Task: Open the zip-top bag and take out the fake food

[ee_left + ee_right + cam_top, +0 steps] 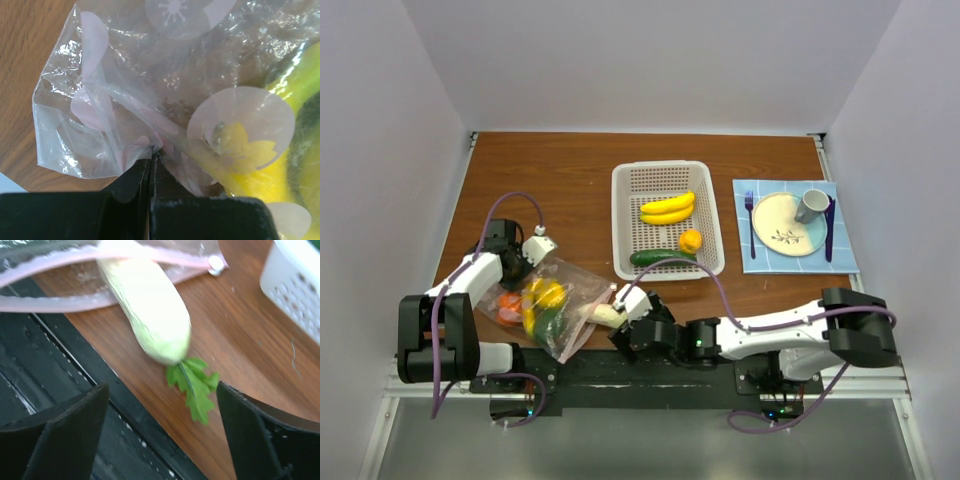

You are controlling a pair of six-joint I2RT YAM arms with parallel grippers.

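The far half of the white vegetable is inside the bag's opening, so its leafy end (172, 351) should be taken by my right gripper, which should pull the vegetable out to the basket.
The zip-top bag (570, 300) lies at the front left of the table, its pink zip mouth (50, 302) spread apart toward the right arm. My left gripper (524, 270) is shut on a fold of the bag's plastic (150, 75) at its far end. Yellow (545, 295), green and orange-red fake food (508, 308) sit inside. A white oval vegetable (150, 305) with green leaves (195, 385) sticks halfway out of the mouth. My right gripper (160, 390) is open just short of the leaves, touching nothing.
A white perforated basket (620, 200) behind holds two bananas (667, 208), a small orange-yellow fruit (690, 240) and a cucumber (662, 257). A blue mat (845, 255) at right carries a plate (775, 215), mug (810, 205), fork and knife. The black base rail (75, 370) runs under the right gripper.
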